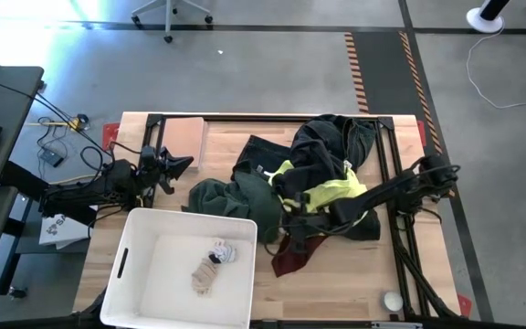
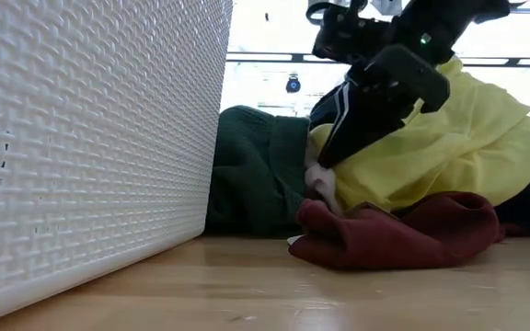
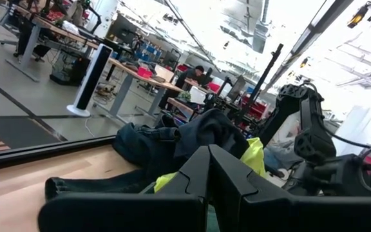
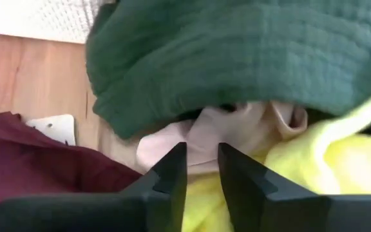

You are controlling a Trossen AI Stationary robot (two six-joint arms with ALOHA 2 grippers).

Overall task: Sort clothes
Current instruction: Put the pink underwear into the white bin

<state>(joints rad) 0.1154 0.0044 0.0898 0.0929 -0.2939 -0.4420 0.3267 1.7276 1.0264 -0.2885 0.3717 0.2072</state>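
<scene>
The pink piece runs under the green cloth, beyond my right gripper's narrow gap, so next I open wider, grip its fold [image 4: 227, 132] deeper and pull it free.
The clothes lie heaped right of centre on the table: dark green [image 1: 219, 196] [image 4: 237, 58], bright yellow [image 1: 336, 192] [image 2: 458, 138], maroon [image 1: 290, 258] [image 2: 394, 234], dark jeans [image 1: 331, 139], and a pale pink piece [image 4: 237, 125] [image 2: 325, 188] tucked under the green one. Patterned socks [image 1: 214, 263] lie inside the white basket [image 1: 190, 217]. My right gripper [image 4: 202, 154] [image 2: 325, 164] slants down into the heap, open by a narrow gap, its tips at the pink piece. At the table's left, my left gripper [image 1: 183, 166] [image 3: 208, 161] is shut and holds nothing. My right gripper comes at the pale pink garment's fold [image 4: 201, 132] slanting down from the table's right, between the green and the yellow cloth. Pink and yellow cloth shows between the fingers [image 4: 172, 171]. Whether the tips touch the pink cloth, I cannot tell.
The white basket [image 2: 90, 138] stands at the near left, close beside the heap. A tan flat board [image 1: 185, 137] lies at the far left. A small white ball [image 1: 392, 300] sits near the front right corner. Bare wood shows in front of the maroon cloth.
</scene>
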